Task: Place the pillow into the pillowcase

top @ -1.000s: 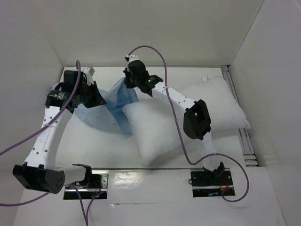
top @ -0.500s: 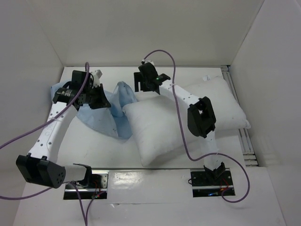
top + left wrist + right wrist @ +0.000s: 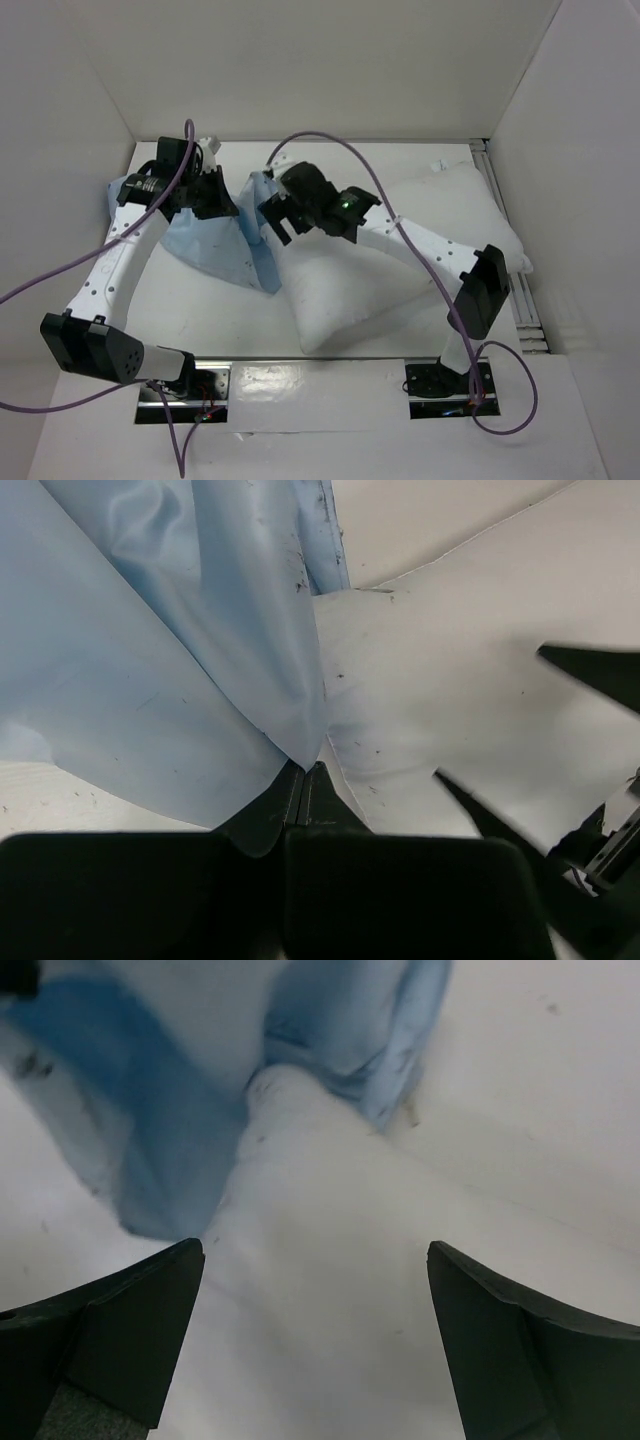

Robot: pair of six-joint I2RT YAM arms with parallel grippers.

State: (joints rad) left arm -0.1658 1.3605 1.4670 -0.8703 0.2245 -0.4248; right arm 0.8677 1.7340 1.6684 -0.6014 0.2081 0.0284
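The robot's right gripper needs to close on the narrow end (image 3: 281, 223) (image 3: 318, 1258) of the white pillow, just behind the corner that meets the light blue pillowcase.
The white pillow (image 3: 400, 250) lies slantwise across the middle and right of the table. Its left corner meets the limp light blue pillowcase (image 3: 225, 245). My left gripper (image 3: 218, 197) is shut on a fold of the pillowcase (image 3: 150, 680), holding it up off the table; the cloth pinches in right at the gripper's (image 3: 305, 768) tips, with the pillow (image 3: 450, 680) just beyond. My right gripper (image 3: 281, 217) hangs open over the pillow's left corner. In the right wrist view the pillow (image 3: 330, 1290) fills the gap in that gripper (image 3: 312, 1250), and the pillowcase (image 3: 340, 1020) bunches ahead of it.
White walls close in the table at the back, left and right. A ridged rail (image 3: 522, 300) runs along the right edge beside the pillow. Purple cables (image 3: 330, 145) loop over both arms. The arm bases (image 3: 440, 380) sit on a shiny strip at the near edge.
My right gripper has opened, let go of the pillowcase's top edge and swung nearer, over the pillow's left corner. My left gripper shifted slightly right, still holding the cloth.
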